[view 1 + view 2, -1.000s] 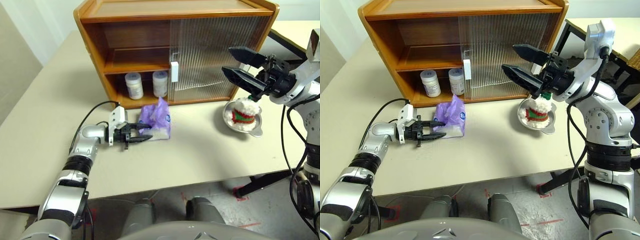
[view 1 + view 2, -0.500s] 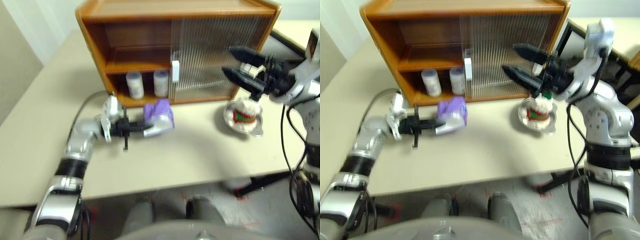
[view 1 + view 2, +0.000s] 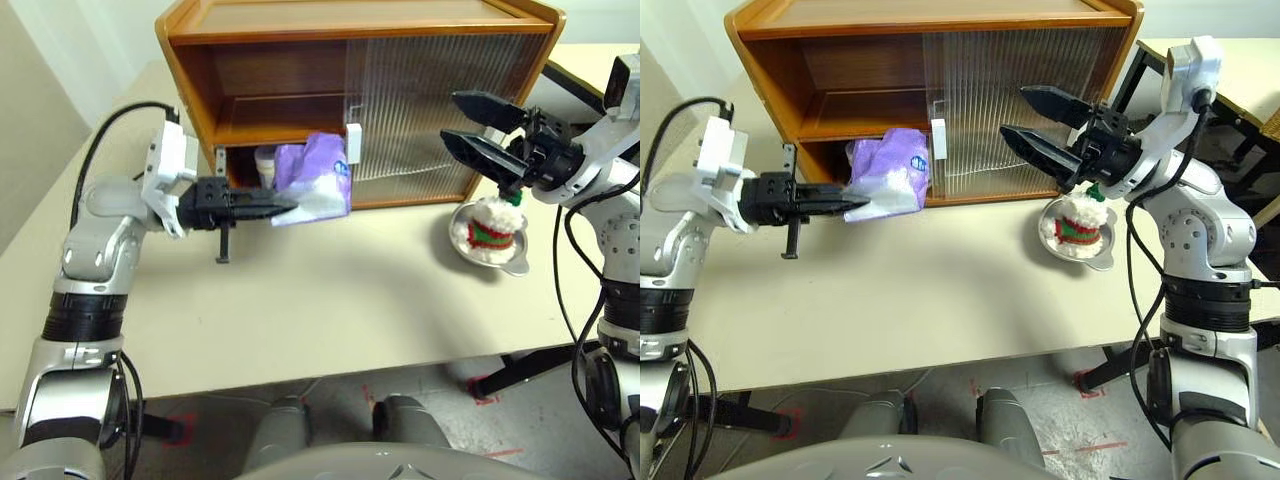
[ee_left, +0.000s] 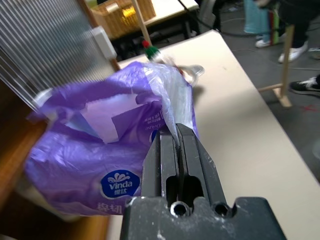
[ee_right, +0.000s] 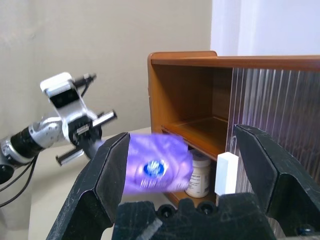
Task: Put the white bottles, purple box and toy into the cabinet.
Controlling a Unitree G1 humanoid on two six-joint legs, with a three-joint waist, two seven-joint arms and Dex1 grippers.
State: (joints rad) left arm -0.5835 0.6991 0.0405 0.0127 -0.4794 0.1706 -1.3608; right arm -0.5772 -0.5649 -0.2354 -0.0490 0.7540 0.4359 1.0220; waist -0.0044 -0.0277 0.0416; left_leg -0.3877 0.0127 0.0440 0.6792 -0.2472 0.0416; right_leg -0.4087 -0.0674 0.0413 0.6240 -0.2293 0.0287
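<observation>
The robot's left gripper will set the purple box down on the upper shelf in the cabinet's open half point(image 3: 278, 104).
My left gripper point(image 3: 285, 207) is shut on the white tissue edge of the purple pack point(image 3: 318, 180) and holds it in the air, in front of the cabinet's point(image 3: 300, 20) open lower shelf. The left wrist view shows the shut fingers point(image 4: 170, 155) pinching the pack point(image 4: 90, 165). One white bottle point(image 3: 265, 160) peeks out on the lower shelf behind the pack; any other bottle is hidden. The toy point(image 3: 495, 222) sits in a steel bowl point(image 3: 515, 262) on the table at the right. My right gripper point(image 3: 450, 116) hangs open just above the toy, holding nothing.
The cabinet's ribbed sliding door point(image 3: 430, 110) with its white handle point(image 3: 353, 143) covers the right half; the left half stands open on both shelves. The beige table point(image 3: 330, 300) stretches in front. A dark table edge point(image 3: 575, 85) lies behind my right arm.
My left gripper closed on the purple pack and lifted it off the table up to the cabinet's lower opening. The right arm stayed still.
</observation>
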